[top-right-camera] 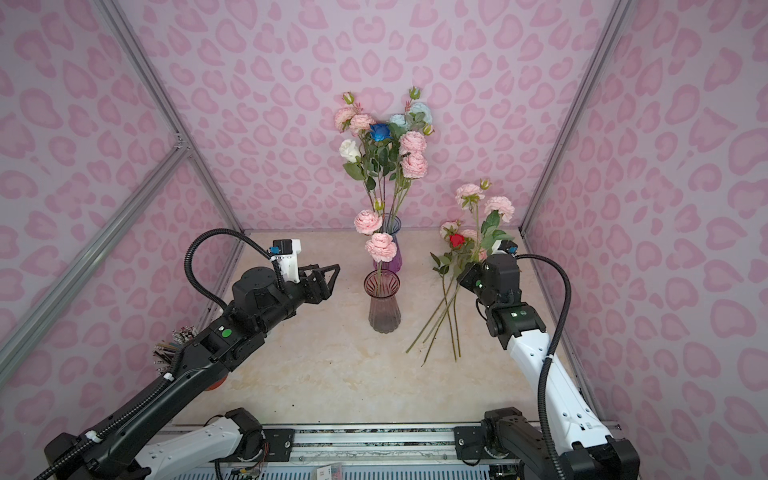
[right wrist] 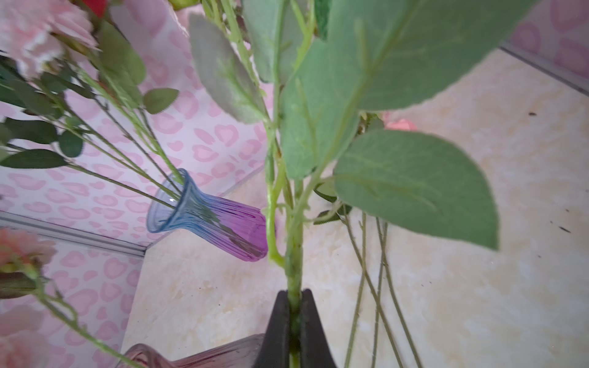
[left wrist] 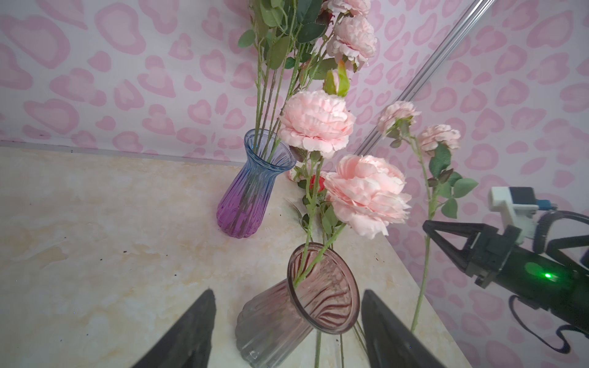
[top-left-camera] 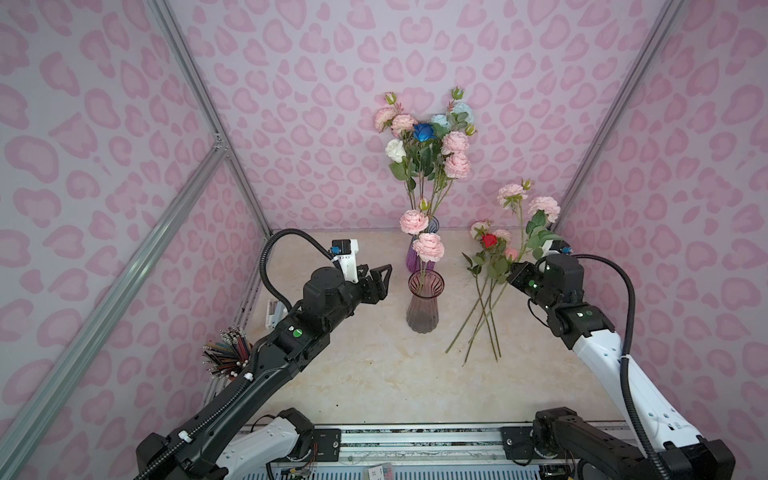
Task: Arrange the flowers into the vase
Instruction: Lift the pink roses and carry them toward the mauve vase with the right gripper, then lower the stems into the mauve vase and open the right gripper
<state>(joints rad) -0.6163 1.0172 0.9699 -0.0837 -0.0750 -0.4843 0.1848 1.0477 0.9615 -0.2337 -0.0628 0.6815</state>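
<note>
I should let go of the green stem, now held upright beside the vase, with my right gripper inside the smoky pink glass vase (top-left-camera: pixel 424 302) (right wrist: pixel 214 354), next to the two pale pink peonies.
A smoky pink glass vase (top-left-camera: pixel 424 307) (top-right-camera: pixel 384 307) stands mid-table and holds a stem with two pale pink peonies (top-left-camera: pixel 428 246). My left gripper (top-left-camera: pixel 384 276) (left wrist: pixel 287 318) is open just left of it and clear of the glass; the vase (left wrist: pixel 306 306) shows between its fingers. My right gripper (top-left-camera: pixel 514 268) (right wrist: pixel 294 306) is shut on the green stem of a leafy branch of pink flowers (top-left-camera: pixel 544 208) (left wrist: pixel 439 137), held upright right of the vase. Loose flowers (top-left-camera: pixel 486 291), one of them red, lie on the table under that gripper.
A blue-to-purple vase (top-left-camera: pixel 417 253) (right wrist: pixel 207 220) behind the pink one holds a tall bouquet (top-left-camera: pixel 432 141) against the back wall. A cup of coloured pencils (top-left-camera: pixel 226 353) stands at the left edge. Patterned walls with metal rails enclose the table.
</note>
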